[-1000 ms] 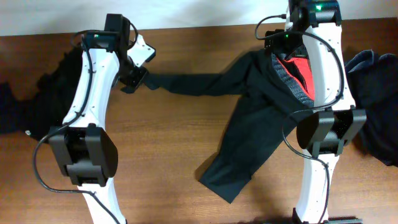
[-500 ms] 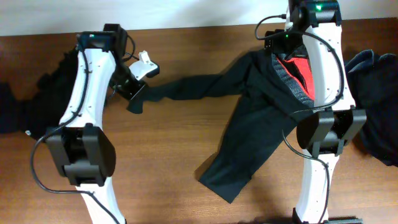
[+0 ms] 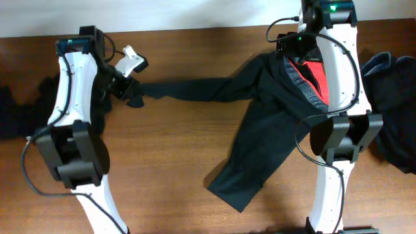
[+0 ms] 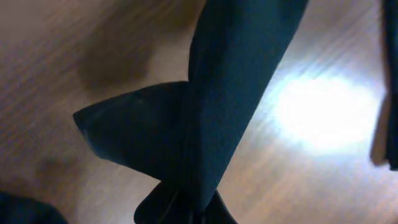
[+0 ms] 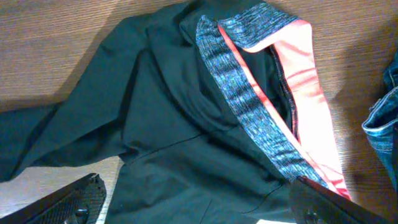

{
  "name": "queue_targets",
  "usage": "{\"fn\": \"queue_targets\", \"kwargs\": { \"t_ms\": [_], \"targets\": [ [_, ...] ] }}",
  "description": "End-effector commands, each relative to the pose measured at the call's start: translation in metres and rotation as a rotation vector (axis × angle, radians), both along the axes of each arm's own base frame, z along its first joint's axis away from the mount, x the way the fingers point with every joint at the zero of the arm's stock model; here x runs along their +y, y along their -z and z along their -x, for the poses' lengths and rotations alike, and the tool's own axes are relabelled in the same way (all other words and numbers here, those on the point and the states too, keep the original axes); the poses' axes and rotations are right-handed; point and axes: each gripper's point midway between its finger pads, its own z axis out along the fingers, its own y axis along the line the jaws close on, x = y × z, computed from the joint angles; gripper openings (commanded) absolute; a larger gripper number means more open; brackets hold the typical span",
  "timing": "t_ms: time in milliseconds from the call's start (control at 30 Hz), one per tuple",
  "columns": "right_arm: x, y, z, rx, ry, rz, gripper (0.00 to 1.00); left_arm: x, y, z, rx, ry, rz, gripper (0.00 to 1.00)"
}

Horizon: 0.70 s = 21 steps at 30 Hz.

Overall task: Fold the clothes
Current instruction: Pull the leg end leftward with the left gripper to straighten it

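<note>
The leg's end is bunched with a loose flap in my left gripper, so I need to lay it down and spread it by its back edge [image 3: 155,85].
Black long trousers [image 3: 266,123] lie spread on the wooden table, with the speckled grey waistband and red lining [image 3: 313,73] at the back right. One leg stretches left and the other runs down towards the front [image 3: 237,188]. My left gripper [image 3: 132,95] is shut on the end of the left-stretched leg; in the left wrist view the dark cloth [image 4: 230,93] hangs from the jaws [image 4: 189,214]. My right gripper [image 5: 199,202] is open and empty just above the trousers [image 5: 174,124], near the waistband [image 5: 249,112]. In the overhead view its arm [image 3: 335,65] hides it.
A dark pile of clothes [image 3: 26,110] lies at the far left behind my left arm. A navy garment [image 3: 393,97] lies at the right edge, and its blue cloth also shows in the right wrist view [image 5: 385,106]. Bare wood [image 3: 169,149] lies between the arms.
My left gripper has swung left with the trouser leg end, after dipping forward, and the leg now lies straighter. The right arm has not moved.
</note>
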Motion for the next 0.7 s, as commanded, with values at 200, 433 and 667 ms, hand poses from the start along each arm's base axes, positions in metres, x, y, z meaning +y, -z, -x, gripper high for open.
{"fn": "queue_targets", "kwargs": {
  "t_ms": [200, 433, 667],
  "targets": [
    [0.005, -0.011, -0.002, -0.032, -0.009, -0.006, 0.99, -0.001, 0.048, -0.02, 0.052, -0.086, 0.031, 0.0],
    [0.005, -0.011, -0.002, -0.035, -0.009, -0.006, 0.99, 0.047, 0.055, -0.072, -0.058, -0.484, -0.174, 1.0],
    [0.005, -0.009, -0.002, -0.029, -0.009, -0.006, 0.99, 0.063, 0.042, -0.114, -0.229, -0.587, -0.194, 1.0]
  ]
}}
